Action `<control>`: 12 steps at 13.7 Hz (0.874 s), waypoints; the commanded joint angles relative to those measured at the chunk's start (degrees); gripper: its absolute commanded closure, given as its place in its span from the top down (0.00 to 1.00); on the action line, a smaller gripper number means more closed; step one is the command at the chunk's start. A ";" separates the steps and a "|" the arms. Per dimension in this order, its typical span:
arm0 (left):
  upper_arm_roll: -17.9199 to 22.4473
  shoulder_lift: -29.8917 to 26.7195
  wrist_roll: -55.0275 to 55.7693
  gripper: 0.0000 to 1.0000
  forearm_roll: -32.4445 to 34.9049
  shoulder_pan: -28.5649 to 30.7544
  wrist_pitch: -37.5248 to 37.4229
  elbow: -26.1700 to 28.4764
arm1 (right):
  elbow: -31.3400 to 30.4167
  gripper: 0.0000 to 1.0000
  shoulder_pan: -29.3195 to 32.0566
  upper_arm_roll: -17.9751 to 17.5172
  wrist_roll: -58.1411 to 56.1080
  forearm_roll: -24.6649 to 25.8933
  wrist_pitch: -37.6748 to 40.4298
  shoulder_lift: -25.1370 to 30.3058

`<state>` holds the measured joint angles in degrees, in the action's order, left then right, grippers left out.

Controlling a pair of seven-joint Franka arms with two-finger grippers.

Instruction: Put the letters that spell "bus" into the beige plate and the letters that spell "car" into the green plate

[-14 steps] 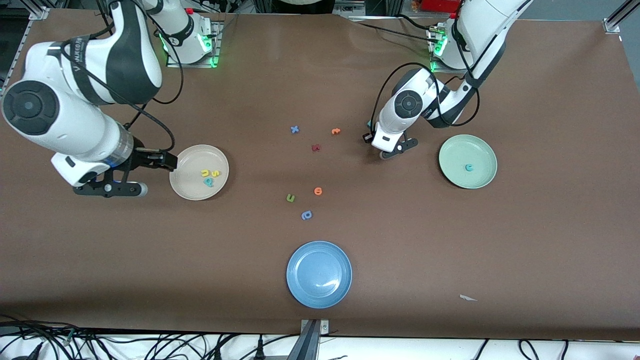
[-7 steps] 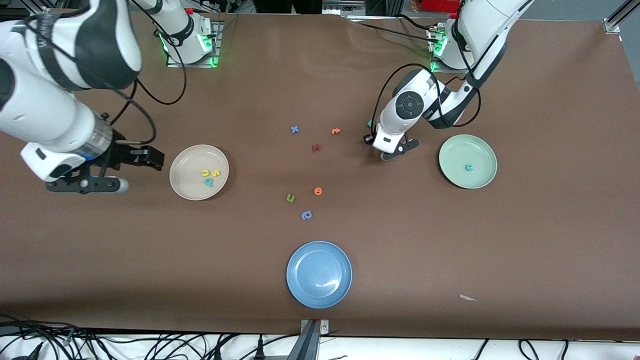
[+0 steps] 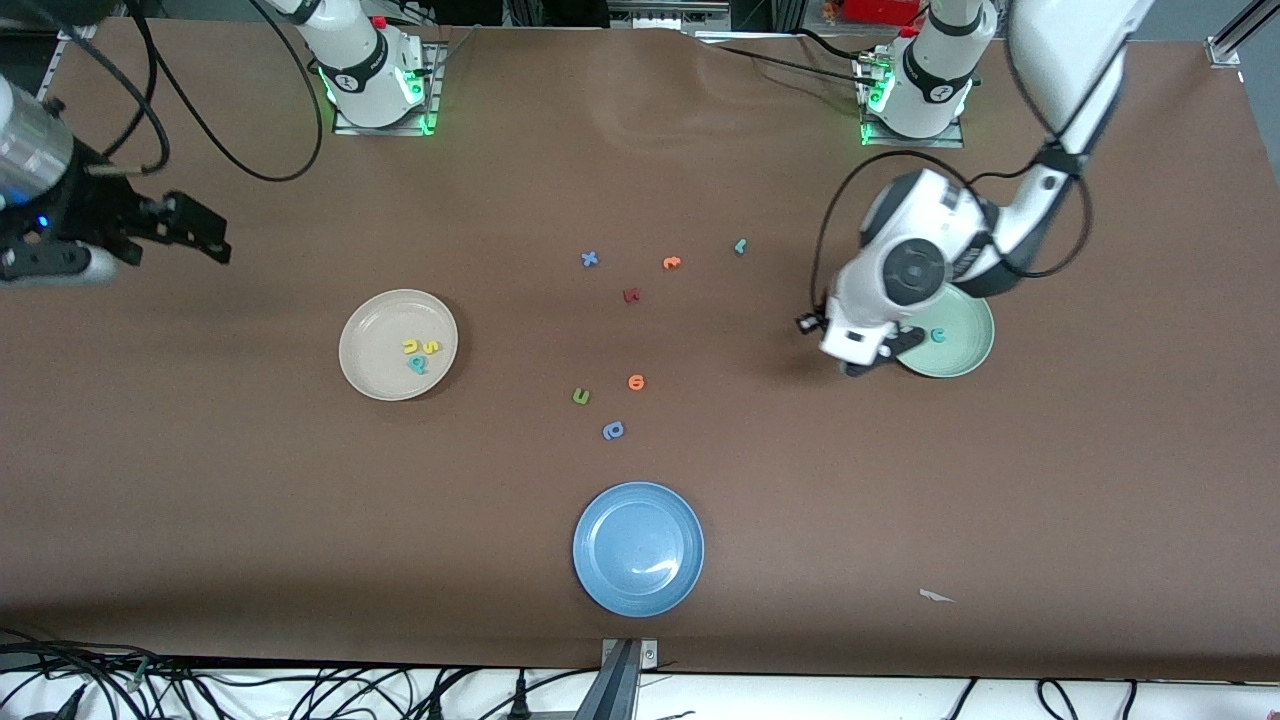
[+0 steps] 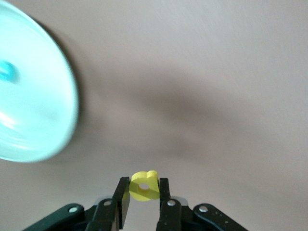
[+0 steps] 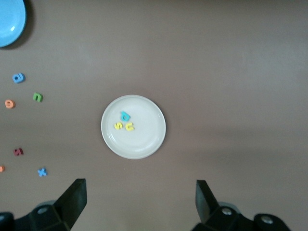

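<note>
Next, my left gripper releases the yellow a in the green plate (image 3: 930, 356) (image 4: 19, 39), just in front of the teal c.
My left gripper (image 3: 880, 358) (image 4: 143, 185) hangs over the table at the green plate's (image 3: 965, 350) (image 4: 33, 110) rim, shut on the yellow a (image 4: 144, 186). A teal c (image 3: 938, 335) (image 4: 6, 71) lies in that plate. The thin teal r (image 3: 740, 246) lies on the table, farther from the front camera. The beige plate (image 3: 375, 350) (image 5: 144, 139) holds the yellow u (image 3: 411, 346) (image 5: 129, 127), the yellow s (image 3: 432, 346) (image 5: 118, 126) and the teal b (image 3: 418, 364) (image 5: 125, 116). My right gripper (image 3: 210, 232) (image 5: 139, 187) is open and empty, high over the right arm's end of the table.
Loose letters lie mid-table: a blue x (image 3: 589, 259), an orange t (image 3: 671, 263), a dark red letter (image 3: 631, 295), an orange letter (image 3: 636, 382), a green u (image 3: 581, 397), a blue bowl-and-stem letter (image 3: 613, 431). A blue plate (image 3: 638, 548) sits near the front edge.
My left gripper has risen from beside the teal r and swung over to the green plate's rim with the yellow a. My right gripper has pulled up and away from the beige plate.
</note>
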<state>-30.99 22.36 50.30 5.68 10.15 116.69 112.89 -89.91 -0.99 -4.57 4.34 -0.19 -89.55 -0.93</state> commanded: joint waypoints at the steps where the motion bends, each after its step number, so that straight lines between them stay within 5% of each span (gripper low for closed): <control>1: -0.65 -1.62 -10.97 0.00 0.38 7.14 -7.25 -2.32 | -9.83 1.00 2.83 -1.93 0.32 0.63 -6.40 7.23; 3: -0.48 -1.62 -18.10 0.00 0.64 11.80 -8.15 -2.24 | -13.35 1.00 3.10 -2.11 0.41 0.81 -7.13 9.71; 6: -0.22 0.13 -26.89 0.00 1.26 17.26 -7.80 -1.98 | -9.17 1.00 3.27 -0.45 -1.25 0.81 -6.52 6.13; 12: -0.13 6.73 -26.39 0.04 7.50 17.97 -4.28 -0.83 | -5.38 1.00 1.43 2.81 -3.11 0.63 -5.72 3.31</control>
<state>-30.72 28.31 23.63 11.38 28.02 111.91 112.08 -98.79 1.53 -2.86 2.06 0.14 -96.15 4.54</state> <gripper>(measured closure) 0.714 0.000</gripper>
